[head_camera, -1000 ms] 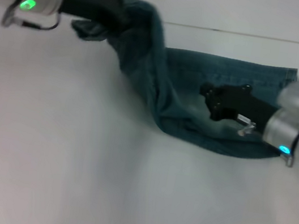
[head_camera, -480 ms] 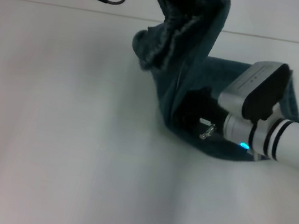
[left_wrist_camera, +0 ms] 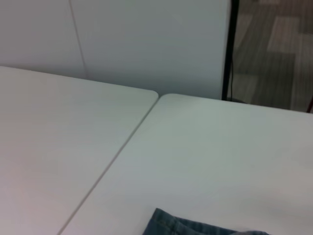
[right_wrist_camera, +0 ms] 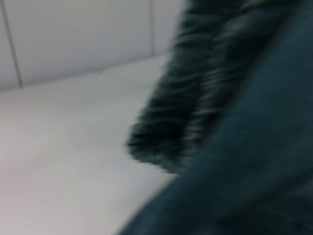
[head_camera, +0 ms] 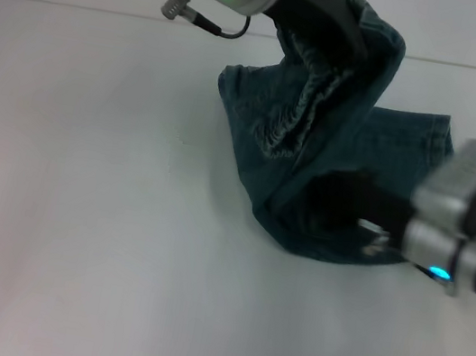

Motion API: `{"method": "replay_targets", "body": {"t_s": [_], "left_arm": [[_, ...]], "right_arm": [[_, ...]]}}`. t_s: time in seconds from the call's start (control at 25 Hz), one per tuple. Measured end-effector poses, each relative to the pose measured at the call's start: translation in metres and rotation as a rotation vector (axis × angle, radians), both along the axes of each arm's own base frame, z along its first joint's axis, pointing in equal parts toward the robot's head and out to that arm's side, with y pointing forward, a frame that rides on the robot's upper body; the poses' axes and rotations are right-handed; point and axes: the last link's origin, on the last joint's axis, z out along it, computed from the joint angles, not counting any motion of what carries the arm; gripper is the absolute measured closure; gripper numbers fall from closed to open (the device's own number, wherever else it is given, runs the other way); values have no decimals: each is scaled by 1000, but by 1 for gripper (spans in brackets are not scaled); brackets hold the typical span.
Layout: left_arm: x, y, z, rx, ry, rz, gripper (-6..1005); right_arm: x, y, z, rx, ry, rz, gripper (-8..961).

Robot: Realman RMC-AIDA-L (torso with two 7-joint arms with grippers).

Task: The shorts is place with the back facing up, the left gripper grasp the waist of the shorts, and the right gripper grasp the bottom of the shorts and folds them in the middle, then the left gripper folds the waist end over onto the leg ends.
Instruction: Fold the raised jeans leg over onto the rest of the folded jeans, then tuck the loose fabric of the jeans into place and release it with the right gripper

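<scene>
Next, my left gripper releases the raised jeans leg over the rest of the folded jeans [head_camera: 457, 244].
The teal denim jeans [head_camera: 353, 143] lie at the table's back right, folded, with one leg raised off the surface. My left gripper [head_camera: 348, 41] is shut on that raised leg, high above the rest of the jeans, and frayed cloth hangs below it. My right gripper [head_camera: 343, 205] is a dark shape low against the near side of the jeans, partly under the hanging cloth. A strip of denim [left_wrist_camera: 195, 227] shows in the left wrist view. Blurred denim [right_wrist_camera: 234, 122] fills most of the right wrist view.
The white table [head_camera: 78, 206] stretches wide to the left and front of the jeans. A seam [left_wrist_camera: 112, 161] between two tabletops shows in the left wrist view, with a white wall, a black pole [left_wrist_camera: 229, 49] and the floor beyond the far edge.
My left gripper has carried the raised leg up and to the right, over the rest of the jeans. My right arm has drawn back toward the right, its gripper still low at the jeans.
</scene>
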Motion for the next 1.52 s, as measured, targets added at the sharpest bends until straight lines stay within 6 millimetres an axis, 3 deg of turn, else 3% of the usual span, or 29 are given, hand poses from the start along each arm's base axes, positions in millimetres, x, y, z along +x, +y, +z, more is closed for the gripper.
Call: {"method": "replay_targets", "body": {"t_s": [0.28, 0.36, 0.6, 0.76, 0.84, 1.04, 1.24, 1.36, 1.52], "left_arm": [[6, -9, -25, -29, 43, -52, 925], [9, -15, -40, -44, 59, -76, 920], [22, -42, -83, -138, 131, -151, 904], [27, -46, -91, -120, 141, -169, 894], [29, -45, -91, -111, 135, -173, 889], [31, -44, -88, -100, 119, -174, 708], [15, -36, -55, -23, -3, -131, 562], [-5, -35, -34, 21, -106, -104, 474], [-63, -37, -5, 53, -296, -29, 323]], "right_arm": [[60, -55, 63, 102, 123, -53, 954], [70, -68, 72, 115, 135, -79, 954], [82, -89, 81, 117, 160, -107, 954], [81, -94, 79, 105, 174, -100, 953], [81, -96, 79, 101, 177, -101, 953], [83, -106, 81, 87, 190, -89, 953], [78, -116, 91, -1, 203, -25, 953], [71, -118, 104, -27, 205, 8, 953], [60, -115, 130, -30, 185, 37, 953]]}}
